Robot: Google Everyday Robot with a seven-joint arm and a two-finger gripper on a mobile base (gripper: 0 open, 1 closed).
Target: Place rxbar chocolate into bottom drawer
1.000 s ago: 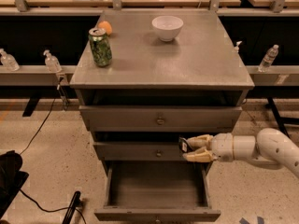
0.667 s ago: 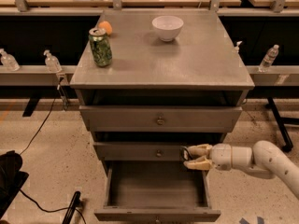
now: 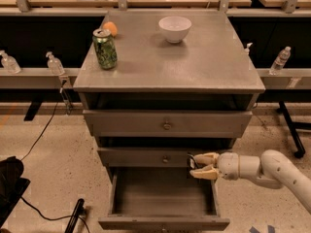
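Note:
The rxbar chocolate will go down from my gripper into the open bottom drawer (image 3: 195,189), near the side closest to my arm.
The bottom drawer (image 3: 163,222) of the grey cabinet is pulled open and its inside looks bare. My gripper (image 3: 198,165) reaches in from the right and hovers above the drawer's back right part, just in front of the middle drawer (image 3: 146,157). Its tan fingers (image 3: 206,158) are closed on a small dark thing with a white patch, the rxbar chocolate (image 3: 193,163), which is mostly hidden between them.
On the cabinet top (image 3: 204,67) stand a green patterned can (image 3: 105,48), an orange fruit (image 3: 111,28) and a white bowl (image 3: 175,28). Clear bottles (image 3: 282,60) stand on side ledges. A black cable and bag (image 3: 9,188) lie on the floor at the left.
My gripper has dropped a little lower in front of the middle drawer, toward the open bottom drawer, with the bar still in it. Nothing else moved.

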